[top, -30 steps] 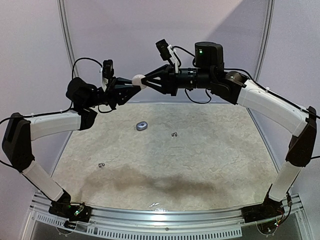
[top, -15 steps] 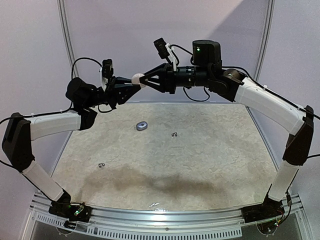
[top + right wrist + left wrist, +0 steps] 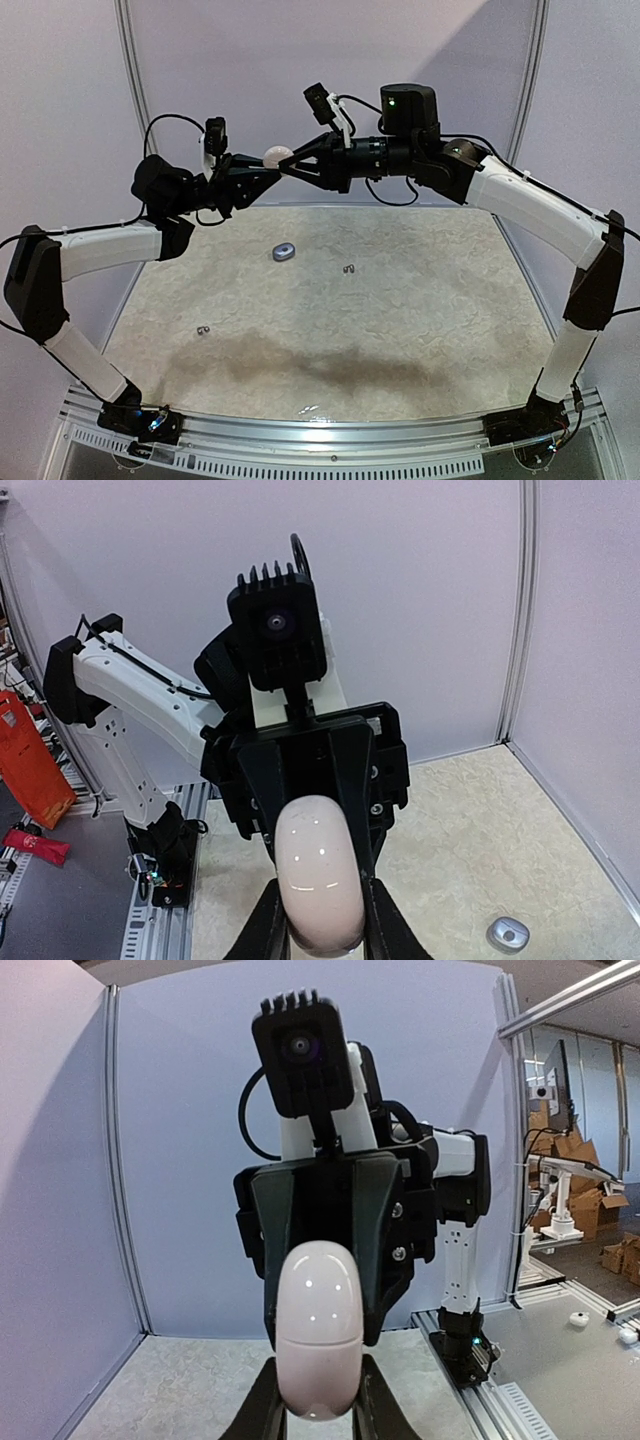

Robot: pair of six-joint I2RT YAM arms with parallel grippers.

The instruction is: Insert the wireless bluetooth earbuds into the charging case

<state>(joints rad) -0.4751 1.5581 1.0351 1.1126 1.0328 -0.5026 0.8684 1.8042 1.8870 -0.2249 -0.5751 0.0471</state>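
Note:
Next, I let go of the white charging case, held in the air between both grippers, with my right gripper on the table (image 3: 400,292) next to the middle dark earbud, opposite the grey case.
A white oval charging case (image 3: 275,155) hangs in the air at the back of the table, between both grippers. My left gripper (image 3: 266,167) is shut on one end of the case (image 3: 318,1330), its fingers (image 3: 262,1410) pressed to both sides. From the opposite side my right gripper (image 3: 290,165) is shut on the other end of the same case (image 3: 320,875). The case's lid is closed. Two small dark earbuds lie on the table, one (image 3: 349,267) right of centre and one (image 3: 203,331) at the left. The whitish earbuds are out of view.
A small grey oval case (image 3: 284,252) lies on the speckled table below the grippers; it also shows at the lower right of the right wrist view (image 3: 508,933). Pale partition walls stand behind and beside the table.
My right gripper has narrowed onto the white case and its wrist has shifted a little to the left. The case has stayed at about the same height. The left arm has stayed still.

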